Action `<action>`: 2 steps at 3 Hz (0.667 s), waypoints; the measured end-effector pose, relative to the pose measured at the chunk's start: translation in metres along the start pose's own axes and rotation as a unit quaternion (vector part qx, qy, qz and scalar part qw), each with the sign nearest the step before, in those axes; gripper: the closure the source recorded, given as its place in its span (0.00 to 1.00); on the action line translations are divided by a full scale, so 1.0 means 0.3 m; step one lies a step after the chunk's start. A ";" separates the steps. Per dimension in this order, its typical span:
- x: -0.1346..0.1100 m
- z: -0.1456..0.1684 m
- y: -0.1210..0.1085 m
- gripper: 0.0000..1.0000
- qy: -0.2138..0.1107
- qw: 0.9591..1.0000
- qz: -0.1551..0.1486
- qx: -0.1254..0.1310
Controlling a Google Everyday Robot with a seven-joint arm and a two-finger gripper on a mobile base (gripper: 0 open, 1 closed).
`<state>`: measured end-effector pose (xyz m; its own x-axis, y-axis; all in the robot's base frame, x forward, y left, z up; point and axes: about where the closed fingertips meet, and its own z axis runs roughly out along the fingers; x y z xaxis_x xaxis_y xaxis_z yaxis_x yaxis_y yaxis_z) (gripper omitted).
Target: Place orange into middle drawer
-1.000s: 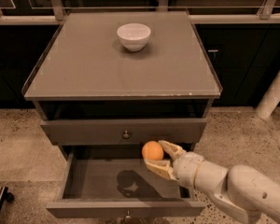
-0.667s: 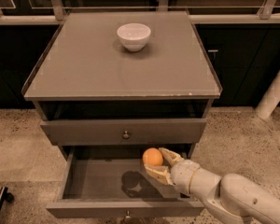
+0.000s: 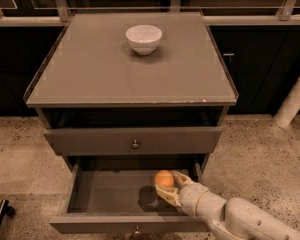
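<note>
The robot's gripper should release the orange, now hanging well above the drawer's bottom, on the shadowed patch of the open drawer's bottom point(image 3: 158, 195), close to that drawer's front panel, so it needs to go lower first.
The orange point(image 3: 164, 178) is a small round fruit held in my gripper point(image 3: 169, 185), whose fingers close around it from the right. It hangs well above the floor of the middle drawer point(image 3: 110, 191), which is pulled open, toward its right side. A shadow lies on the drawer floor under it. My arm point(image 3: 240, 218) reaches in from the lower right. The closed grey drawer front with a knob point(image 3: 135, 144) sits above.
A white bowl point(image 3: 144, 38) stands at the back of the cabinet top point(image 3: 130, 74). A pale post point(image 3: 295, 99) stands on the right. Speckled floor surrounds the cabinet. A dark object point(image 3: 0, 216) is at the lower left.
My gripper has carried the orange almost straight down, deeper into the open middle drawer. The drawers and the bowl have not moved.
</note>
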<state>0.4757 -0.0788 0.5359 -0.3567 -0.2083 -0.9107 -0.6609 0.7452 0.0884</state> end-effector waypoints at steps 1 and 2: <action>0.114 0.054 -0.005 1.00 0.015 1.000 0.027 -0.004; 0.198 0.110 -0.005 1.00 0.032 0.998 0.043 -0.021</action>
<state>0.4772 -0.0713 0.4685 -0.4541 -0.1858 -0.8714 -0.6525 0.7353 0.1833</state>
